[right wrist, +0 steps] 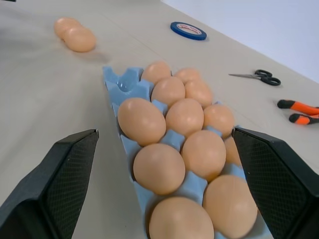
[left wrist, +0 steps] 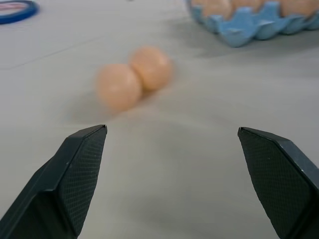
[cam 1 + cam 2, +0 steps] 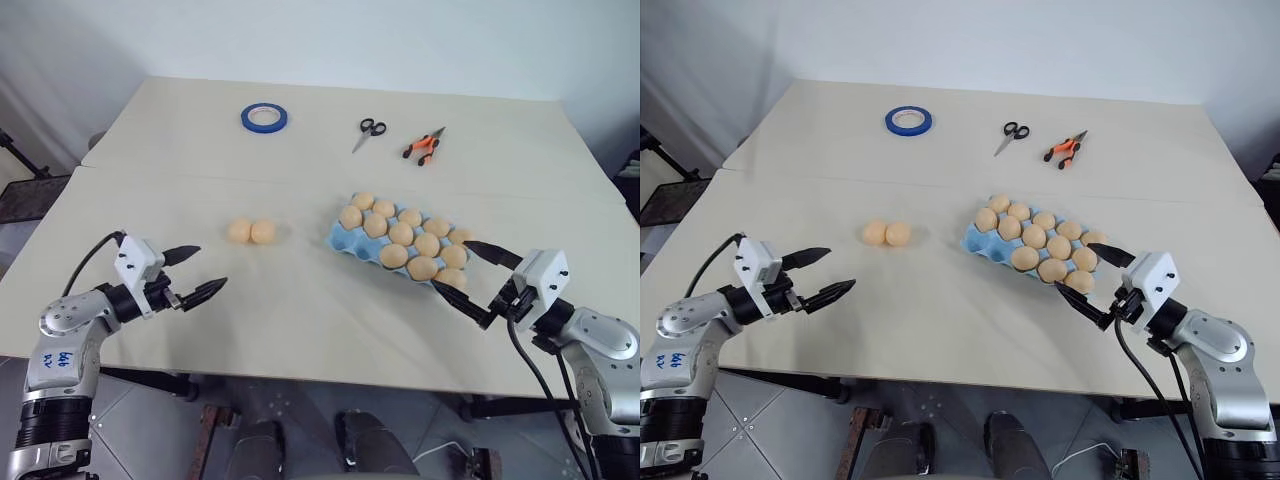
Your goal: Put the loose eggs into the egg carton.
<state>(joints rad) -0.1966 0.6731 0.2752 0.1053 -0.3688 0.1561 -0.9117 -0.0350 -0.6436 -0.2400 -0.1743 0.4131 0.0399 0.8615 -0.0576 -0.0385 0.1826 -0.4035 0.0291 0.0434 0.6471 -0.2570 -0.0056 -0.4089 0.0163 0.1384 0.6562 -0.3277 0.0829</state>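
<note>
I need to next move my left gripper to the loose egg nearer the egg carton and close it around that egg's middle [image 3: 263, 232] [image 2: 151, 68].
Two loose eggs [image 3: 238, 231] [image 3: 263, 232], tan-orange, lie touching each other on the beige table, left of the egg carton [image 3: 338, 238]. The carton is a light blue tray with several eggs in its cups; two cups at the end [image 1: 122, 87] toward the loose eggs look empty. My left gripper [image 3: 208, 268] hovers open near the table's front left, pointing toward the loose eggs [image 2: 134, 79], with nothing between its fingers. At the carton's near right end my right gripper [image 3: 450, 264] is open, its fingers [image 1: 60, 184] either side of the carton, holding nothing.
At the far side of the table lie a blue tape roll [image 3: 265, 117], black-handled scissors [image 3: 368, 132] and orange-handled pliers [image 3: 424, 146]. A seam crosses the table [image 3: 150, 178] behind the eggs. The table's front edge runs under both forearms.
</note>
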